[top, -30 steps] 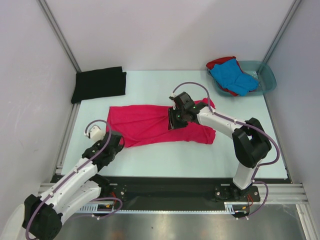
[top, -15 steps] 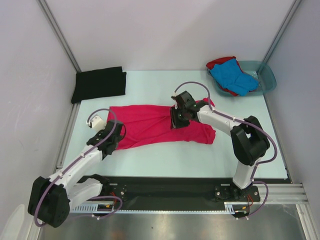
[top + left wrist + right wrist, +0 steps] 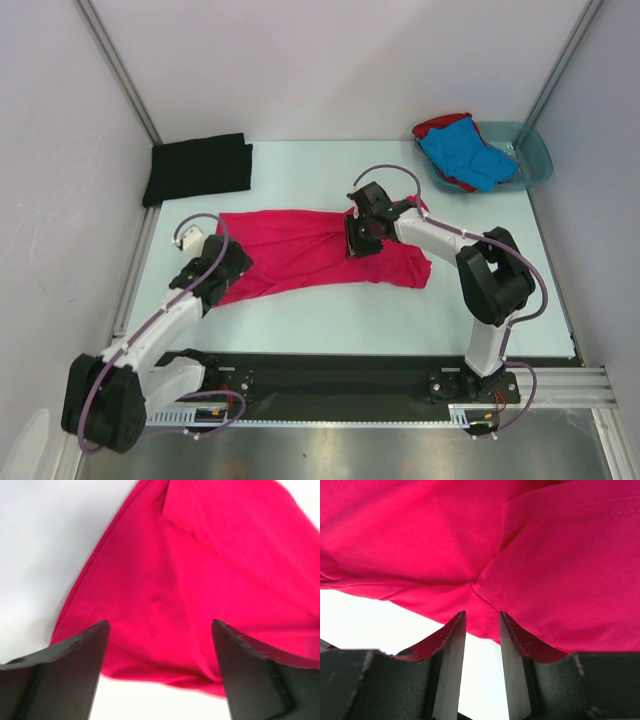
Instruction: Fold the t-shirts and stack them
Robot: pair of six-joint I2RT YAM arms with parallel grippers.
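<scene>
The pink t-shirt's near corner sticks out and its near edge slants, so next my left gripper backs off, pinches that edge point(image 3: 250, 296) and draws the corner inward.
The pink t-shirt point(image 3: 290, 250) lies spread across the middle of the table, gathered into creases near its far right part. My left gripper point(image 3: 232, 273) hovers over its near left corner, jaws wide open with only cloth point(image 3: 200, 570) below and nothing between the fingers point(image 3: 80, 655). My right gripper point(image 3: 358, 238) hovers above the shirt. Its jaws stand part open above the shirt point(image 3: 420, 540), with nothing between the fingertips point(image 3: 457, 625). A folded black t-shirt point(image 3: 198, 167) lies at the far left. A blue t-shirt point(image 3: 465, 150) and a red one point(image 3: 440, 125) sit in the basin.
The teal plastic basin point(image 3: 537, 160) stands at the far right corner. Metal frame posts and grey walls close in the table on the left, right and back. The black base rail point(image 3: 330, 380) runs along the near edge.
My left gripper moved toward the back over the shirt's near left corner and opened wide, letting the cloth go; that corner now lies further left. The right gripper barely shifted.
</scene>
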